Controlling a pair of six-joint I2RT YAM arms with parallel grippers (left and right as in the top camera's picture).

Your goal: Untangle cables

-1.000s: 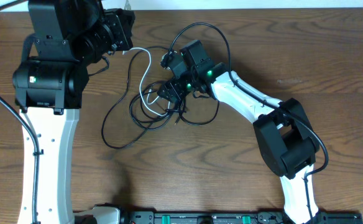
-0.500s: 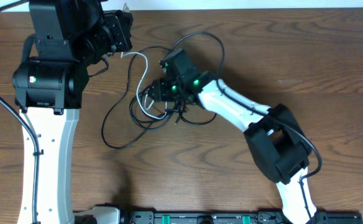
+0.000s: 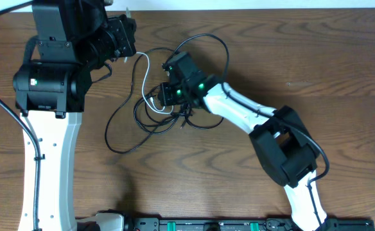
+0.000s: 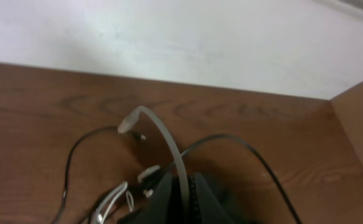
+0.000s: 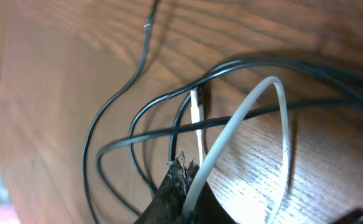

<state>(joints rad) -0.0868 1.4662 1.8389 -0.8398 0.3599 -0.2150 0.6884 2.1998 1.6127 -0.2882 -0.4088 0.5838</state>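
The white cord spans the black cords from my left gripper; my right gripper needs to grab it close to my left gripper [image 3: 144, 56] and carry it clear.
The cables lie in a tangle on the wooden table: several thin black cords [image 3: 119, 113] looped around one white cord [image 3: 148, 72]. At the back left, my left gripper [image 3: 128, 40] is shut on the white cord near its plug end [image 4: 129, 124]; the cord passes between its fingers [image 4: 183, 179]. My right gripper [image 3: 164, 95] sits over the middle of the tangle, shut on another stretch of the white cord [image 5: 243, 112], which arches out from its fingertips [image 5: 191, 177]. Black cords [image 5: 138, 134] cross under that arch.
One black loop [image 3: 218, 43] reaches toward the table's back edge by the white wall [image 4: 181, 37]. A wooden side panel [image 4: 358, 130] stands by the left gripper. A black equipment rail [image 3: 213, 224] runs along the front edge.
My right gripper has slid left onto the tangle and closed on the white cord. The left gripper has kept its hold and stayed put.
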